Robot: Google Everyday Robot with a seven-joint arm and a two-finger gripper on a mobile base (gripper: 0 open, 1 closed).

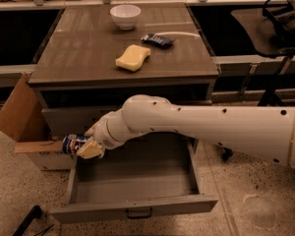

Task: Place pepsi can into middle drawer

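The robot's gripper will let go of the pepsi can in the middle drawer [101,170], near the drawer's side that faces the cardboard box.
The pepsi can [72,143], dark blue with white marks, lies sideways in my gripper [83,146], which is shut on it. The gripper hangs over the back left corner of the middle drawer [137,181]. That drawer is pulled wide out, and its grey tray shows nothing inside. Its small dark handle [138,213] is on the front panel. My white arm [201,129] reaches in from the right across the drawer's back edge. The can sits just above the drawer's left wall.
On the cabinet top [78,58] lie a yellow sponge [132,58], a flat dark snack packet [157,41] and a white bowl [125,14]. An open cardboard box [24,127] stands left of the drawer. A dark chair [280,28] is at the right.
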